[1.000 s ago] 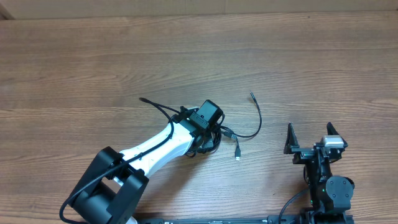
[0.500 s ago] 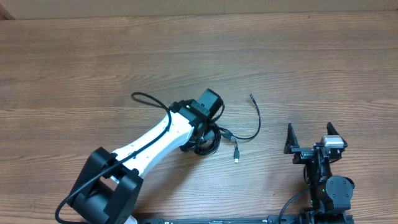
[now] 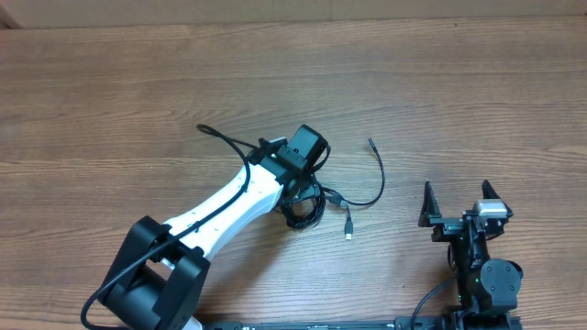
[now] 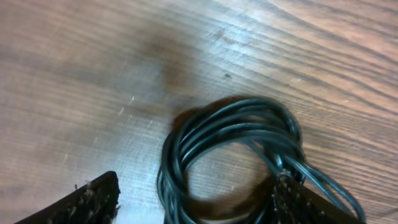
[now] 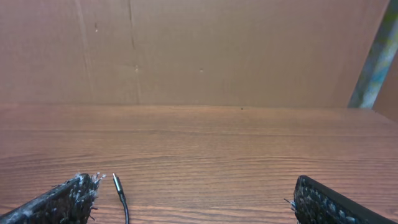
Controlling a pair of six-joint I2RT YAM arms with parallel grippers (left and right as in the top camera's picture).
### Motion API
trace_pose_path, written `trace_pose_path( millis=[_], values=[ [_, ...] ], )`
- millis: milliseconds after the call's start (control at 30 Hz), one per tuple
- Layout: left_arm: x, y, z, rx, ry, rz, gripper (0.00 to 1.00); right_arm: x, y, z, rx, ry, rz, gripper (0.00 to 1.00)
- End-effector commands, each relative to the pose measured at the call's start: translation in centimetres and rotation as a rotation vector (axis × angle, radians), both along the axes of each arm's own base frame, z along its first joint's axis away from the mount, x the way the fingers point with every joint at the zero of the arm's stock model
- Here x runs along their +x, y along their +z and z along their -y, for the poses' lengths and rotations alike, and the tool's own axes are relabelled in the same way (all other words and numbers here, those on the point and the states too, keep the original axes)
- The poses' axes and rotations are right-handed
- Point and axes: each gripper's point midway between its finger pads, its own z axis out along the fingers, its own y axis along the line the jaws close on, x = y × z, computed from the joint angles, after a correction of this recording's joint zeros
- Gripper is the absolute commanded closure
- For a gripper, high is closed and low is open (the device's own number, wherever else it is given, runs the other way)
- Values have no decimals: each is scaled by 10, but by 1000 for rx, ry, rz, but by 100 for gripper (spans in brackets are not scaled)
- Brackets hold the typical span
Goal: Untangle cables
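Note:
My left gripper straddles the coil, one finger over cable pieces near its outgoing ends, so next I shift to grip only the coil's opposite side (image 4: 171, 169).
The cables (image 3: 305, 207) lie wound together in a black coil (image 4: 233, 134) on the wooden table. One thin strand curves away to the right, up to a small plug end (image 3: 371, 142). A silver USB tip (image 3: 349, 230) lies just right of the coil. My left gripper (image 3: 298, 181) hovers over the coil, open (image 4: 199, 205), with the loop lying between its fingers; the right finger (image 4: 305, 202) overlaps some strands. My right gripper (image 3: 459, 207) rests open near the front right edge (image 5: 199, 205), holding nothing. A cable plug tip (image 5: 116, 181) lies beside its left finger (image 5: 65, 202).
The left arm's own thicker black wire (image 3: 223, 139) loops out past its wrist on the left. A cardboard wall (image 5: 199, 50) closes the far side of the table (image 3: 440, 82).
My left gripper's jaws have opened and let go of the coil, which now lies loose on the table. The left wrist shifted slightly toward the far side. The right arm has not moved.

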Motion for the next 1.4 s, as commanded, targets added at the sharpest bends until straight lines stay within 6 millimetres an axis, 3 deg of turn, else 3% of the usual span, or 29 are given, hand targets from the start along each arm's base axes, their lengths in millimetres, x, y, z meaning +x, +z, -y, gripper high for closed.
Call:
trace_pose_path(
  millis=[0,133,433,600,800,900,967,1100,1233,1367],
  values=[
    [-6,-24,-13,82,-135,9,31,0,-3,0,-5,-1,0,0],
    [-11,-36,-18,85,-139,7,39,0,-3,0,-5,-1,0,0],
    [-19,-50,-20,75,-176,0,81,0,-3,0,-5,-1,0,0],
    [-20,-51,-19,73,-178,0,94,0,-3,0,-5,-1,0,0],
    [-21,-52,-20,73,-172,-3,96,0,-3,0,-5,-1,0,0],
    [-26,-54,-27,77,-89,-28,96,0,-3,0,-5,-1,0,0],
    [-31,-55,-35,78,5,-57,96,0,-3,0,-5,-1,0,0],
    [-47,-55,-58,17,361,-207,96,0,-3,0,-5,-1,0,0],
    [-48,-50,-35,-247,562,-370,96,0,-3,0,-5,-1,0,0],
    [-32,-47,-31,-314,501,-337,96,0,-3,0,-5,-1,0,0]
  ],
)
